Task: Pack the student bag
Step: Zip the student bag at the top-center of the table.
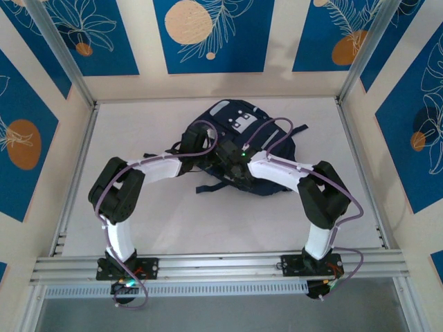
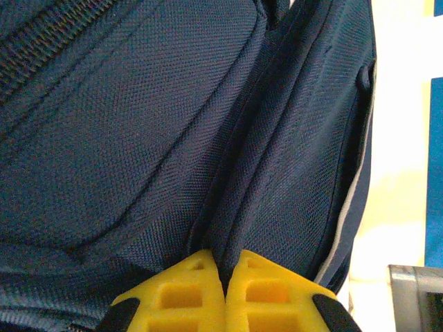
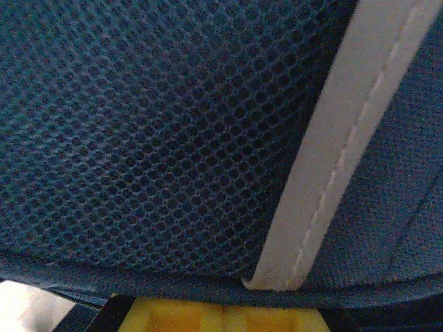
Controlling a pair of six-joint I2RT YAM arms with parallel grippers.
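The student bag is still lying at a slant, so the robot's left gripper should open and get a new grip along the bag's side fold (image 2: 257, 162) to help turn it straight.
The student bag (image 1: 239, 124), dark navy with two white patches near its top, lies at the middle back of the white table (image 1: 131, 138). Both arms reach in over its near side. My left gripper (image 2: 225, 273) is shut, and a fold of the bag's navy fabric (image 2: 235, 207) is pinched between its yellow fingers (image 2: 180, 294). In the top view it sits at the bag's left (image 1: 210, 153). My right gripper (image 3: 221, 310) presses against the bag's blue mesh (image 3: 152, 138) beside a light grey stripe (image 3: 332, 159). Its yellow jaws stand together, with the bag's hem across their tips.
An aluminium rail (image 1: 221, 266) runs along the near edge with both arm bases on it. Metal frame posts (image 1: 62, 55) stand at the back corners, and patterned blue walls close in the table. Black straps (image 1: 208, 185) trail from the bag's near side.
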